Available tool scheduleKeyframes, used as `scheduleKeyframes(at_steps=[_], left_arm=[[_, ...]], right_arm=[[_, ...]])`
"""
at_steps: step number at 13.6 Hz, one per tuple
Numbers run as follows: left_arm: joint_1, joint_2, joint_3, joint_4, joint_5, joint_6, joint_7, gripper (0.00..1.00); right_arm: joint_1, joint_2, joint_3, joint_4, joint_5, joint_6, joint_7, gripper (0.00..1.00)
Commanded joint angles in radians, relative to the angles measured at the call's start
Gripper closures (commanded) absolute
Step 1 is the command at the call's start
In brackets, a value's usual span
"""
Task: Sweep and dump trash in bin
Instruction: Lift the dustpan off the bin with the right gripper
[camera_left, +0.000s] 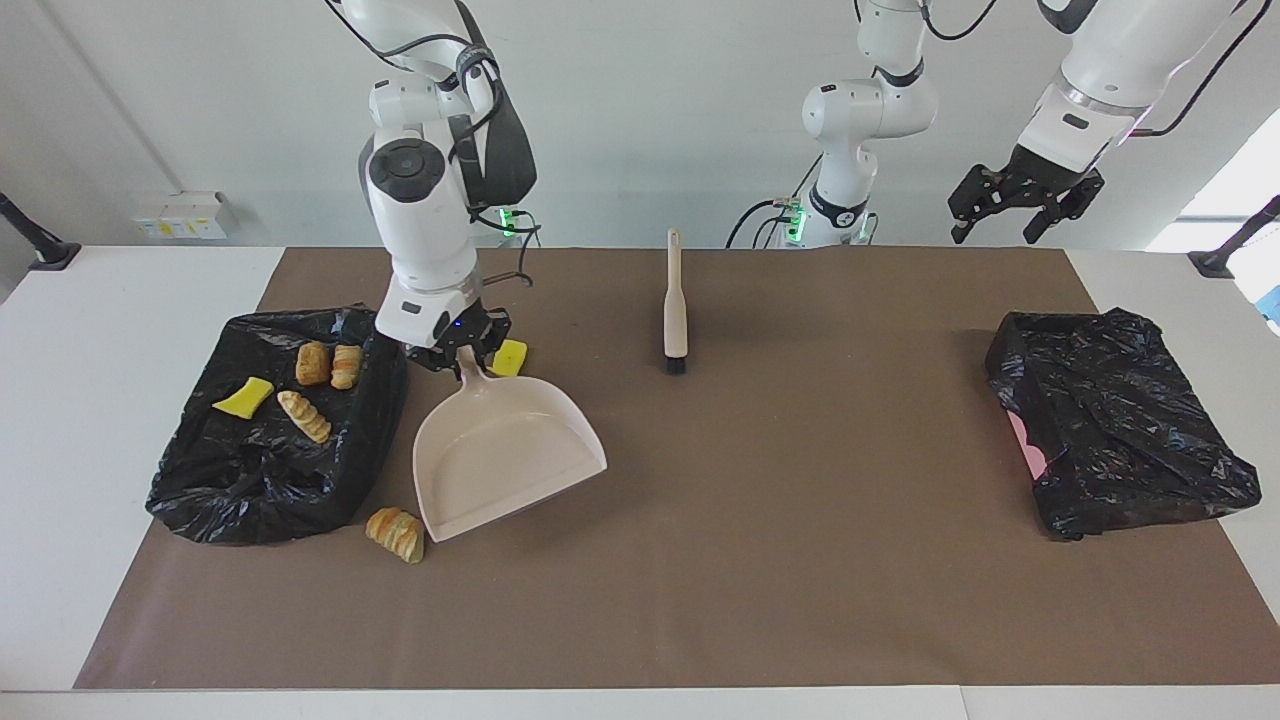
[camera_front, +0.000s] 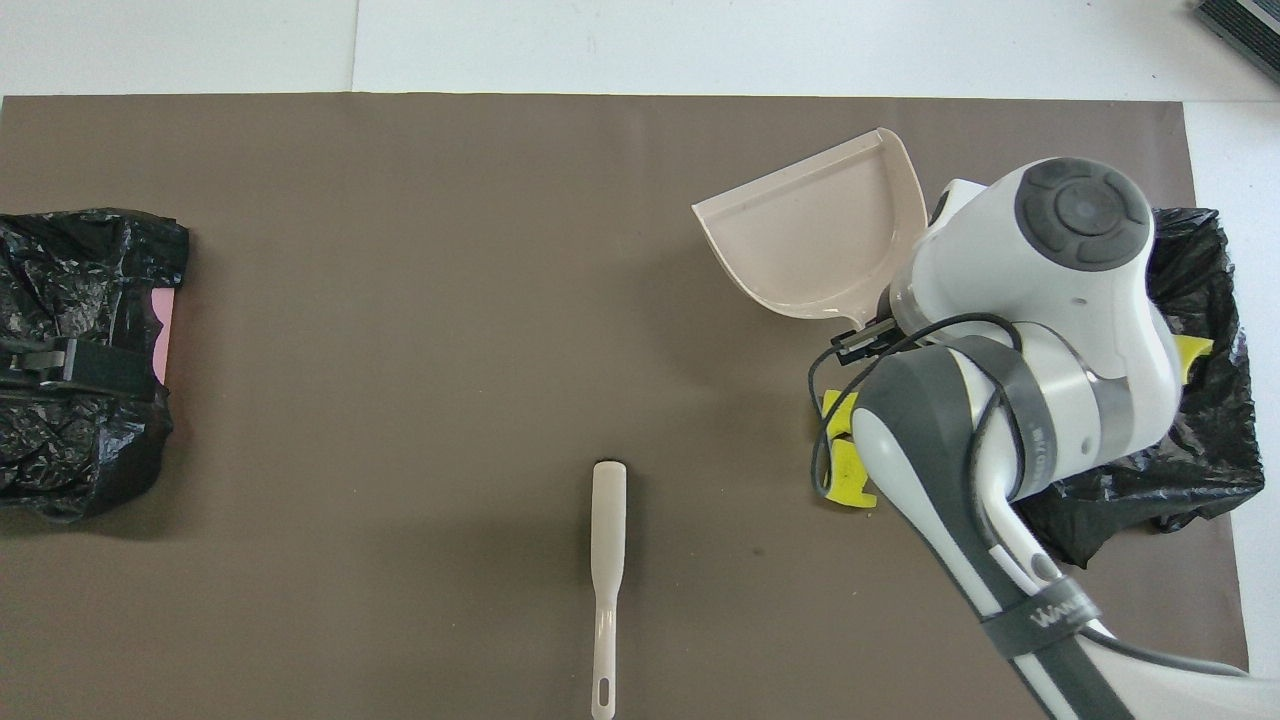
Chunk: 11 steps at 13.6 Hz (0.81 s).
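Next, I release the beige dustpan with my right gripper on the open brown mat, straight (camera_front: 626, 248) beyond the beige brush.
My right gripper (camera_left: 462, 352) is shut on the handle of the beige dustpan (camera_left: 505, 455), which is empty and tilts low over the brown mat, its mouth pointing away from the robots. The arm hides that grip in the overhead view, where only the dustpan (camera_front: 815, 240) shows. The bin (camera_left: 250, 480), lined with a black bag, holds trash: a yellow sponge piece (camera_left: 243, 397) and three bread chunks (camera_left: 313, 363). One bread chunk (camera_left: 396, 533) lies on the mat beside the bin, near the pan's lip. Yellow sponge pieces (camera_front: 848, 470) lie by the handle. My left gripper (camera_left: 1022, 205) waits open, high over its end of the table.
A beige brush (camera_left: 676, 310) lies on the mat near the robots, at the table's middle. A second black bag over something pink (camera_left: 1110, 420) sits at the left arm's end. The mat (camera_left: 760, 560) stretches between the two bags.
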Motion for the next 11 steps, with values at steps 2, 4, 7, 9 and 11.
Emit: scheduleKeyframes(at_steps=[2, 4, 7, 9, 11], left_arm=[[0.000, 0.006, 0.002, 0.027, 0.018, -0.040, 0.009, 0.00], [0.000, 0.004, 0.001, 0.025, 0.020, -0.054, 0.009, 0.00], [-0.002, -0.006, 0.001, 0.007, 0.017, -0.048, 0.012, 0.00], [-0.004, -0.003, 0.001, 0.013, 0.018, -0.043, 0.012, 0.00], [0.001, -0.003, 0.002, 0.022, 0.021, -0.054, 0.015, 0.00]], right_arm=[[0.080, 0.126, -0.003, 0.167, 0.121, -0.041, 0.294, 1.00], [0.105, 0.198, -0.002, 0.247, 0.127, -0.106, 0.374, 1.00], [0.156, 0.290, -0.002, 0.310, 0.153, -0.095, 0.475, 1.00], [0.183, 0.356, -0.002, 0.367, 0.152, -0.092, 0.502, 1.00], [0.203, 0.416, -0.002, 0.428, 0.150, -0.091, 0.504, 1.00]])
